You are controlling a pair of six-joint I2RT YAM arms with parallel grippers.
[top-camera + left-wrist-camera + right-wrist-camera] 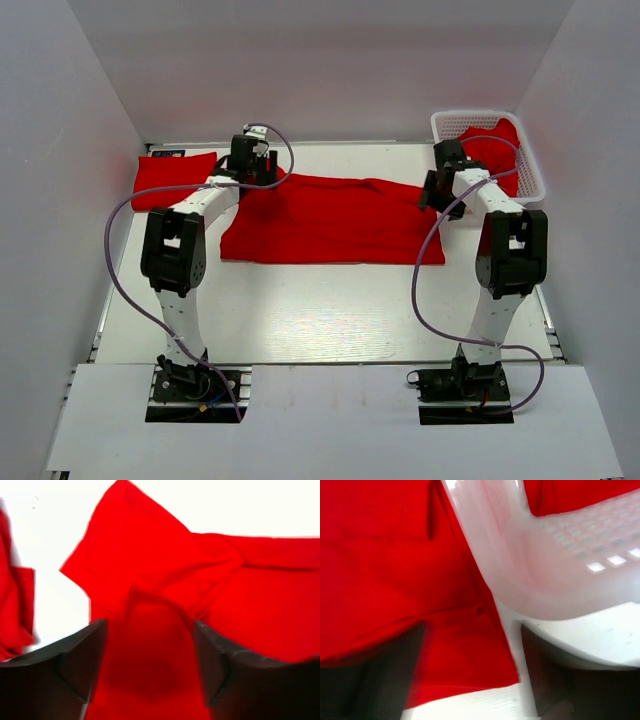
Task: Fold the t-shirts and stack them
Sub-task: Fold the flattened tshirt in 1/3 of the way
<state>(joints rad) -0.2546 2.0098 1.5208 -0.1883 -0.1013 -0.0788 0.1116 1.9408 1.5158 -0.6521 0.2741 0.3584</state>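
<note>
The robot's left gripper should next close on the far corner (pixel 278 170) (pixel 122 487) of the spread red t-shirt's sleeve, the sleeve closer to the folded red t-shirt.
A red t-shirt (pixel 330 220) lies spread across the middle of the table, partly folded. A folded red t-shirt (pixel 170 178) lies at the far left. Another red shirt (pixel 493 148) is bunched in the white basket. My left gripper (pixel 262 172) is open just above the spread shirt's left sleeve end; the left wrist view shows the sleeve (pixel 145 555) ahead of its fingers (pixel 82 655). My right gripper (pixel 437 195) is open over the shirt's right corner (pixel 465 650), next to the basket.
A white mesh basket (pixel 530 170) stands at the far right corner; its wall (pixel 545 565) is close to my right gripper. White walls enclose the table on three sides. Cables loop from both arms.
</note>
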